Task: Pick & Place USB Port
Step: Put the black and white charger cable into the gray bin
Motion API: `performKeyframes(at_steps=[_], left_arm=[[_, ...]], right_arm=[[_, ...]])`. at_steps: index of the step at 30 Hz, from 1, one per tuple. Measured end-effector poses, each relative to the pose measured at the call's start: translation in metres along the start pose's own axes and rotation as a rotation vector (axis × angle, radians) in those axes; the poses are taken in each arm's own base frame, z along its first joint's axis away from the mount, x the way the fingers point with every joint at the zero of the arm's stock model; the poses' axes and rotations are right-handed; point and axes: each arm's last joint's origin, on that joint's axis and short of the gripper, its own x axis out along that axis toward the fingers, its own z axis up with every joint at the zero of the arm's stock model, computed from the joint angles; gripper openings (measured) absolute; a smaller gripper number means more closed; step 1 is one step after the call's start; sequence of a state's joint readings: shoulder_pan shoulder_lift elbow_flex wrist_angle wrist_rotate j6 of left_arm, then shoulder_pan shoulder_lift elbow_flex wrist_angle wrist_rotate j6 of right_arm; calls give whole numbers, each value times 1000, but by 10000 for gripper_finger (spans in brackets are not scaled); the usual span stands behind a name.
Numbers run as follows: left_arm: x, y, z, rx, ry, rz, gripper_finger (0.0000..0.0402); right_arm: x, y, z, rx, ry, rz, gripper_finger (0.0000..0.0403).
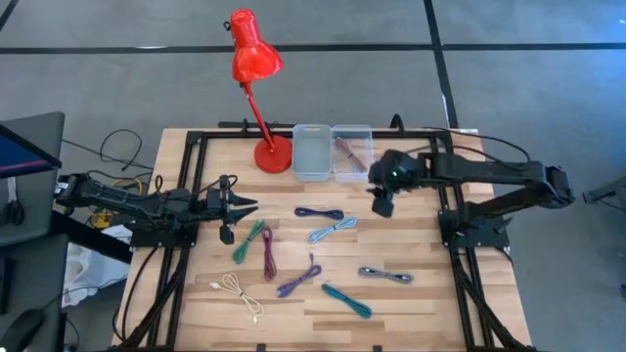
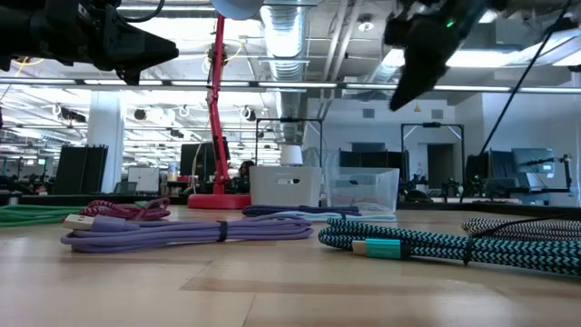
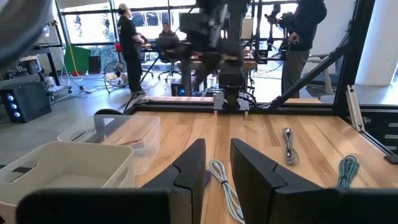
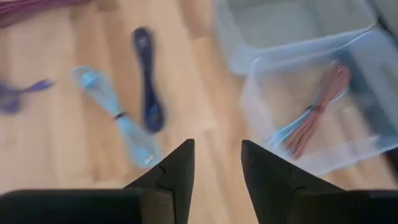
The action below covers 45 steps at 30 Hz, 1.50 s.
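The robot's right gripper will next move to the grey cable's tied middle (image 1: pixel 386 275), near the teal cable, and close there.
Several bundled USB cables lie flat on the wooden table: dark blue (image 1: pixel 320 212), light blue (image 1: pixel 333 230), green (image 1: pixel 247 242), maroon (image 1: pixel 268 254), purple (image 1: pixel 299 277), teal (image 1: pixel 347 300), grey (image 1: pixel 384 276) and white (image 1: pixel 240 293). A coppery cable (image 4: pixel 317 106) lies inside the clear bin (image 1: pixel 353 152), beside a grey bin (image 1: pixel 312 152). My right gripper (image 1: pixel 381 201) hangs open and empty above the table near the clear bin (image 4: pixel 348 143), with the light blue cable (image 4: pixel 118 118) and dark blue cable (image 4: pixel 148 74) below it. My left gripper (image 1: pixel 241 206) is open and empty at the table's left.
A red desk lamp (image 1: pixel 256 59) stands with its base (image 1: pixel 273 154) left of the bins. Black frame rails (image 1: pixel 191 176) run along the table's edges. People stand in the room beyond the table (image 3: pixel 130 37).
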<state>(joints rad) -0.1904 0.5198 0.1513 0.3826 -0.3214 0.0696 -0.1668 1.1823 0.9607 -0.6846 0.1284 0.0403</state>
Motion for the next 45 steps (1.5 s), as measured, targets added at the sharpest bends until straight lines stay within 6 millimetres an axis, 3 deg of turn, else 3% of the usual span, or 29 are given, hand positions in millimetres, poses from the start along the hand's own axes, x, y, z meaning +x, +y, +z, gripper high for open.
performKeyframes(at_steps=[8,15,30,39,45], left_arm=[[0,0,0,0,0,0,76],[0,0,0,0,1,0,76],[0,0,0,0,0,0,76],[0,0,0,0,1,0,76],[0,0,0,0,0,0,76]], right_arm=[[-20,37,-21,27,116,93,123],[-15,72,-35,13,245,133,123],[25,145,-72,-81,532,125,149],[50,179,-84,-54,582,234,165],[58,189,-93,-80,609,238,165]])
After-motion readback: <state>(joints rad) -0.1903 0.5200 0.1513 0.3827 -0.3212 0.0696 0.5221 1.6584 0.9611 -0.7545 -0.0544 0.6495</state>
